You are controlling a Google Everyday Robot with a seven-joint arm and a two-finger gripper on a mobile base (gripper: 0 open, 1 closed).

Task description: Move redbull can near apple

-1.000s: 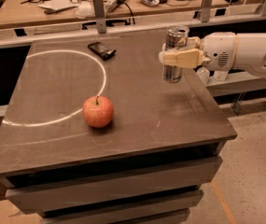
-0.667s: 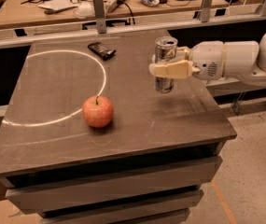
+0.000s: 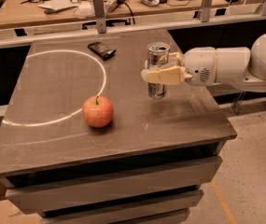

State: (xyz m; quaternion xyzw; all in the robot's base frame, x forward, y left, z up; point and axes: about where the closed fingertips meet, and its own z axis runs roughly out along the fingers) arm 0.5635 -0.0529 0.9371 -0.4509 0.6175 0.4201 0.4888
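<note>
The robot's gripper should release the redbull can on the table (image 3: 124,122) close against the apple, on the apple's side facing the robot's arm.
The redbull can (image 3: 157,87) is a slim silver-and-blue can, upright, just above or on the table to the right of centre. My gripper (image 3: 157,69) reaches in from the right and is shut on the can around its middle. The near finger (image 3: 163,75) crosses the can's front. The apple (image 3: 98,111), red-orange with a short dark stem, sits on the table to the left of the can and a little nearer, about a hand's width away.
The dark table (image 3: 53,139) carries a white circle line (image 3: 102,76) and a flat dark wrapped bar (image 3: 101,50) at the back. A rail (image 3: 100,13) and a cluttered bench stand behind. The table's right edge is under my arm (image 3: 235,66).
My gripper has carried the can leftward across the table, closer to the apple. The apple and the dark bar have not moved.
</note>
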